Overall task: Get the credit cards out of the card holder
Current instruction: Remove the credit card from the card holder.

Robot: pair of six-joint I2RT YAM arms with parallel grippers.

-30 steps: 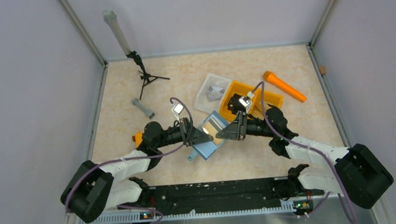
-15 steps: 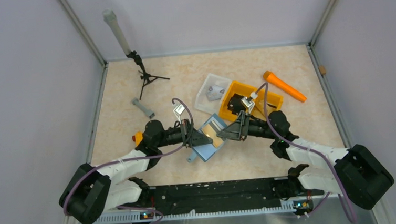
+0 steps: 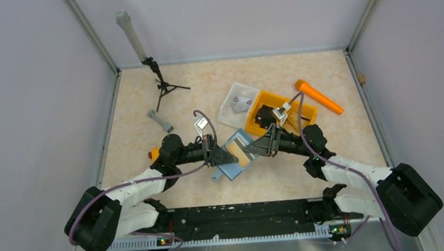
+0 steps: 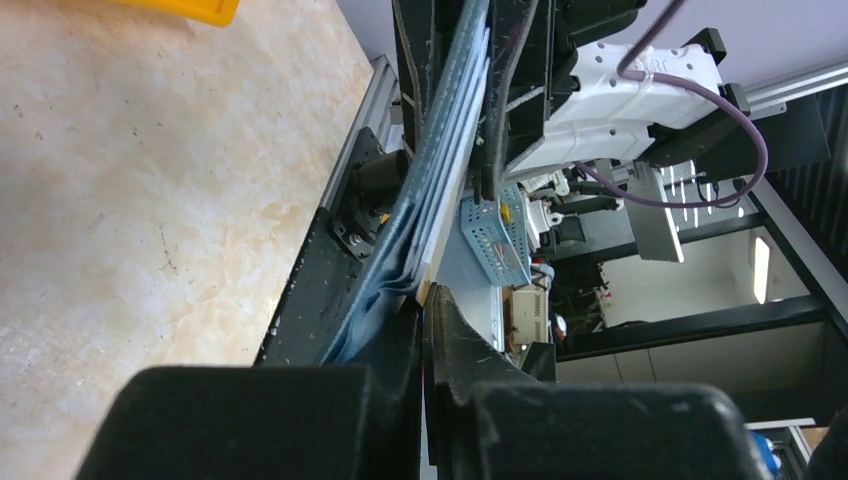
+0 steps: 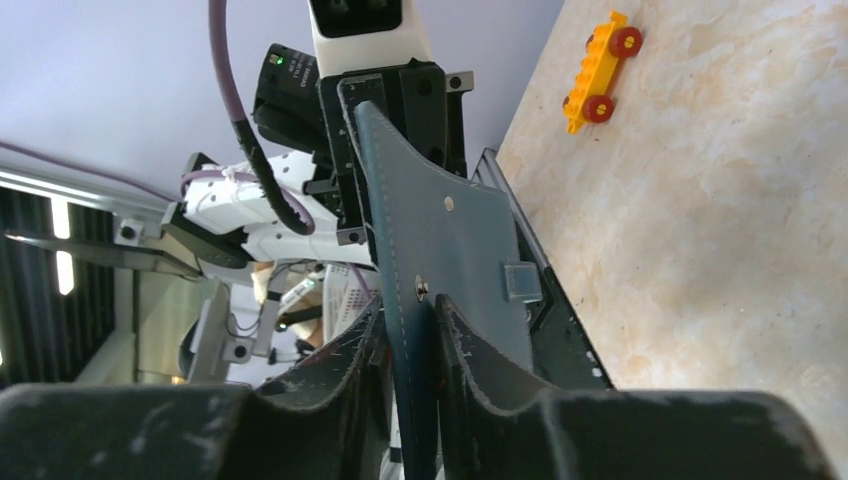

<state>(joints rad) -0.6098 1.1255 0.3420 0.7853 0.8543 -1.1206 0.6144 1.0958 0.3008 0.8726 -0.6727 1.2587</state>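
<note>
I should open my left gripper and pinch just the tan card (image 3: 237,153), because the card holder's lining bunches against that gripper's fingers at the card's end.
The teal-blue card holder (image 3: 233,165) is held up over the middle of the table, opened between both grippers. A tan card face (image 3: 243,155) shows inside it, next to a lighter panel. My left gripper (image 3: 227,156) is shut on the holder's left edge. In the left wrist view the blue holder (image 4: 420,215) rises edge-on from the left gripper (image 4: 428,300), with pale card edges (image 4: 455,185) stacked in it. My right gripper (image 3: 254,150) pinches the other flap. In the right wrist view the dark flap (image 5: 450,225) stands between the right gripper's (image 5: 418,315) jaws.
An orange divided bin (image 3: 292,106) and a white tray (image 3: 230,104) sit just behind the holder. An orange handle (image 3: 319,97) lies at the back right. A black tripod (image 3: 164,88) and a grey cylinder (image 3: 160,121) stand back left. A yellow toy car (image 5: 600,65) lies by the left arm.
The right gripper has edged slightly toward the bin and re-gripped the flap. The holder has tilted, and the tan card face still shows beside the grey panel. The left gripper stays shut.
</note>
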